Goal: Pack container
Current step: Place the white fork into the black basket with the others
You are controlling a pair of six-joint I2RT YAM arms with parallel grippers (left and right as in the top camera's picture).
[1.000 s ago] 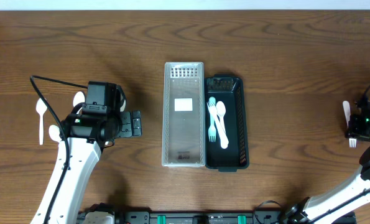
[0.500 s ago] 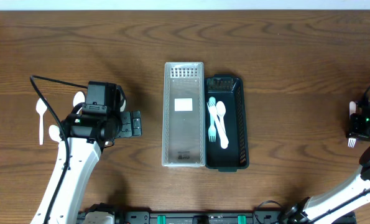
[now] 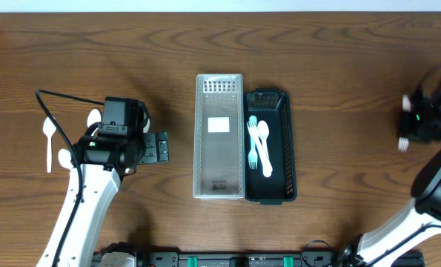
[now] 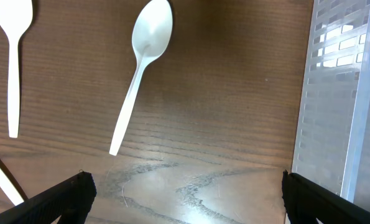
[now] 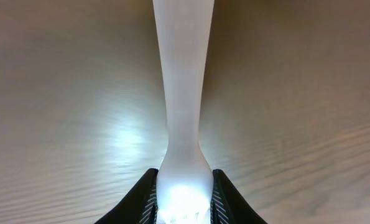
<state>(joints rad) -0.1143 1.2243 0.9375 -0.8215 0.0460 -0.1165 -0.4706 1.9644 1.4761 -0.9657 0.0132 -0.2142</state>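
Next, I move my left gripper to the white spoon nearest the clear plastic container and close it on the spoon's neck [image 3: 145, 131] [image 4: 141, 64] just below its bowl.
A black basket [image 3: 287, 126] at the table's middle holds a pale blue fork [image 3: 252, 141] and a white spoon [image 3: 264, 152]. A clear plastic container [image 3: 219, 111] stands against its left side, with only a white label in it. My right gripper [image 3: 411, 124] at the far right is shut on a white fork [image 5: 183, 93], whose handle points away from the jaws [image 5: 183, 202]. My left gripper [image 3: 158, 148] is open and empty, left of the clear container [image 4: 340, 93]. A white spoon [image 4: 148, 43] lies ahead of its jaws [image 4: 185, 199].
Loose white spoons lie on the table at the far left [image 3: 48, 141], one partly under the left arm [image 3: 94, 117]. Another spoon shows in the left wrist view [image 4: 13, 37]. A black cable [image 3: 53, 111] loops over the left arm.
My right gripper has moved up and left in the overhead view, carrying the white fork. The left arm has not moved.
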